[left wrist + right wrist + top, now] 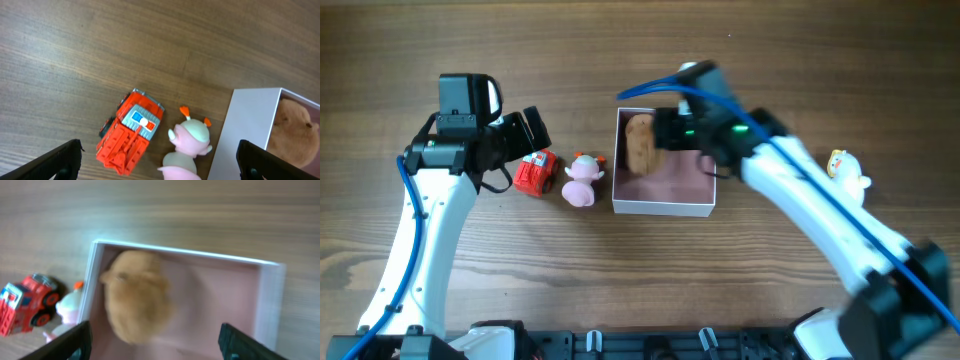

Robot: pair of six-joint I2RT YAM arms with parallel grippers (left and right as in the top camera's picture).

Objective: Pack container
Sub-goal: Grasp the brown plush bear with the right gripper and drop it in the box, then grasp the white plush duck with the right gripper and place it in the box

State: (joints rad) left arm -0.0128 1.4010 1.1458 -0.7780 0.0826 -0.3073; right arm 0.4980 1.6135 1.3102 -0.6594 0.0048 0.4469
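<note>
My left gripper needs to grab the cab with the roof lights (537,160) (142,122) of the red toy truck, next to the pink plush toy.
The container (665,206) is a square white box with a dusty pink inside, at the table's middle. A tan plush toy (641,145) lies in its left half; it also shows in the right wrist view (137,292). My right gripper (155,342) is open and empty above the container (220,295). A red toy truck (534,173) and a pink plush toy (582,180) lie just left of the box. My left gripper (160,162) is open above the truck (131,131) and the pink toy (187,145).
A small white and yellow toy (847,170) lies to the right of the box, beside the right arm. The box's white wall (245,135) is at the right of the left wrist view.
</note>
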